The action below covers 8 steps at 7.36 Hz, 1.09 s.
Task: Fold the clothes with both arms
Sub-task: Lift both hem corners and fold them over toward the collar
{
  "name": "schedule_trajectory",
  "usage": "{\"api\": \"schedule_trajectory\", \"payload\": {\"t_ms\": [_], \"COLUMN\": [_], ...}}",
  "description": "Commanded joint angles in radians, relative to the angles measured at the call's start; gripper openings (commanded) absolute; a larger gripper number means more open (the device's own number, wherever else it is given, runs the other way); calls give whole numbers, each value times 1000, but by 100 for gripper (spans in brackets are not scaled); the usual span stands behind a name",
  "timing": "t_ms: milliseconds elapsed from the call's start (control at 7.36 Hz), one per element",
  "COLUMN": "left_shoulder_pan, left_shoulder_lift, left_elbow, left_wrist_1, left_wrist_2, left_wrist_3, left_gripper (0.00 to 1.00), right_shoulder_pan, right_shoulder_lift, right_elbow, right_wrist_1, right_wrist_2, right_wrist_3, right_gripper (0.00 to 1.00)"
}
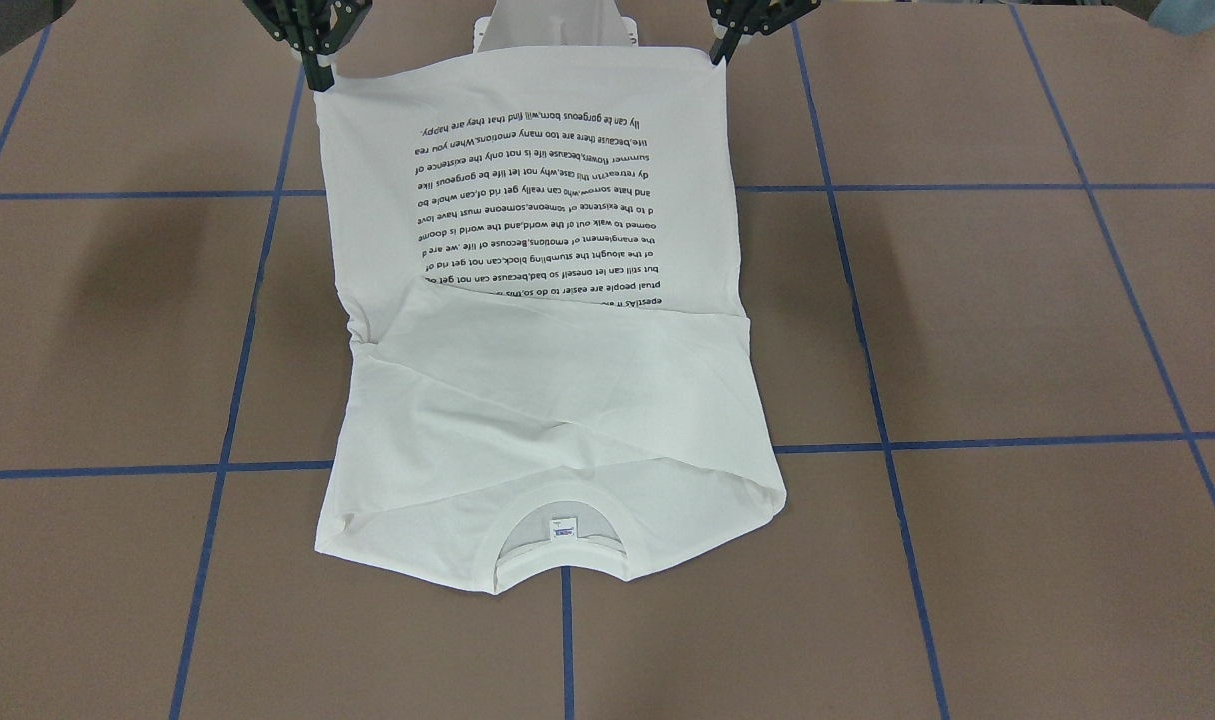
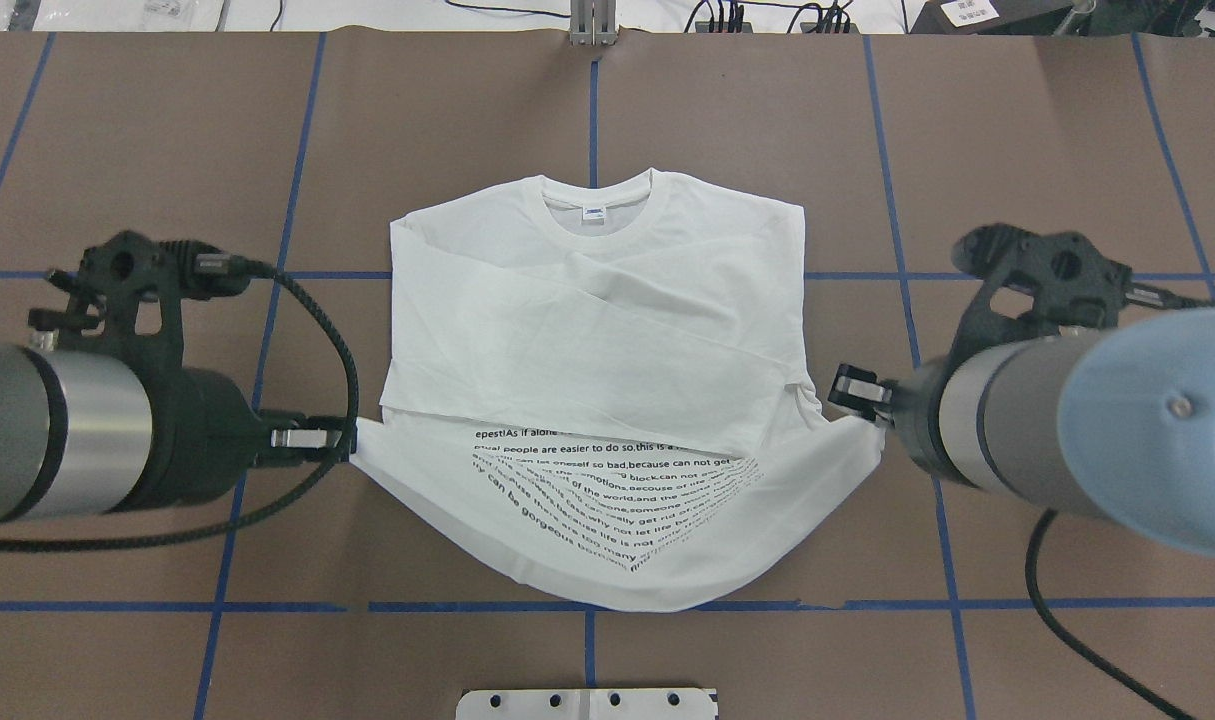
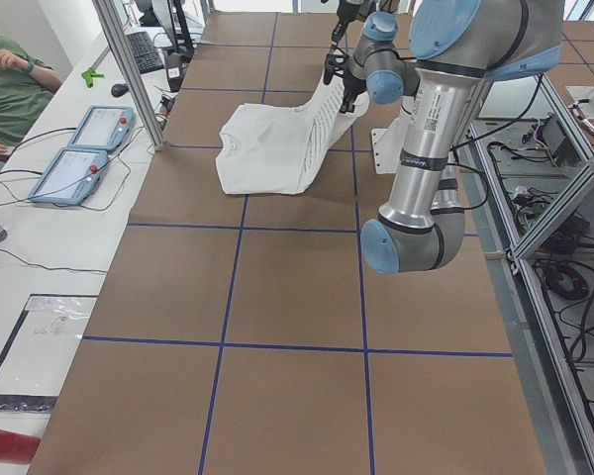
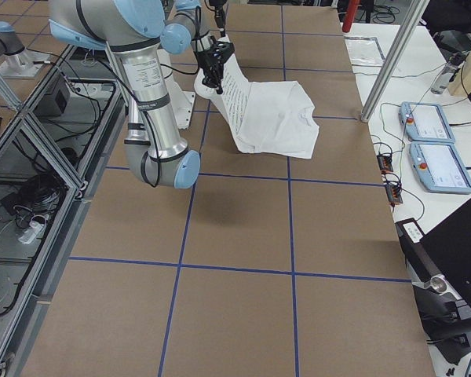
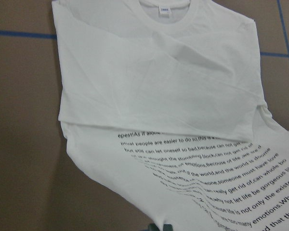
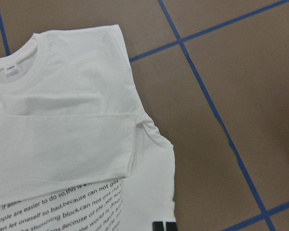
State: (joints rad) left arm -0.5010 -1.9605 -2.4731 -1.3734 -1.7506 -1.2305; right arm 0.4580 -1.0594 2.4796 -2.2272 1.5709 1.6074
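Note:
Next, my left gripper releases its corner of the shirt's hem, now lifted off the table, above the brown table (image 1: 773,577) just beyond the white shirt's shoulder on the far side.
The white shirt (image 2: 597,330) lies on the brown table with its neckline (image 2: 595,200) and label away from the robot and its sleeves folded across the chest. Its lower part, with the black text (image 1: 547,200), is lifted off the table and sags in the middle. My left gripper (image 2: 347,440) is shut on one hem corner, and it shows at the right in the front view (image 1: 722,50). My right gripper (image 2: 867,410) is shut on the other hem corner, at the left in the front view (image 1: 319,75). Both wrist views show the shirt (image 5: 154,96) (image 6: 62,120) below.
The white pedestal base (image 2: 587,703) stands at the table's near edge, behind the lifted hem. Blue tape lines (image 2: 867,606) grid the brown table. A side bench with teach pendants (image 3: 84,148) and a seated person (image 3: 10,89) show at the left in the left view.

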Motion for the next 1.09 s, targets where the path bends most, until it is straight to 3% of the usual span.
{"api": "schedule_trajectory", "payload": {"t_ms": [0,272,544,680,951], "left_shoulder_pan": [-167,-250,-271,-271,-269], "left_shoulder_lift": [-73,-180,-233,-259,-265], "left_elbow": [156,364,634,778,944], "left_wrist_1": [2,-27,-247,-365,-536], "left_wrist_2": [-32,-27,32,51,52], "left_wrist_3": [130,213,223,223,230], "left_gripper": [0,0,0,0,0], "right_shoulder_pan": [187,283,361,366,364], "right_shoulder_lift": [21,122,192,197,220], "right_elbow": [-233,-447,-583,-691,-908], "right_wrist_1": [208,259,286,395,599], "right_wrist_2": [95,97,98,97,95], "right_wrist_3": [-124,-184,-242,-242,-236], "right_gripper": [0,0,0,0,0]}}
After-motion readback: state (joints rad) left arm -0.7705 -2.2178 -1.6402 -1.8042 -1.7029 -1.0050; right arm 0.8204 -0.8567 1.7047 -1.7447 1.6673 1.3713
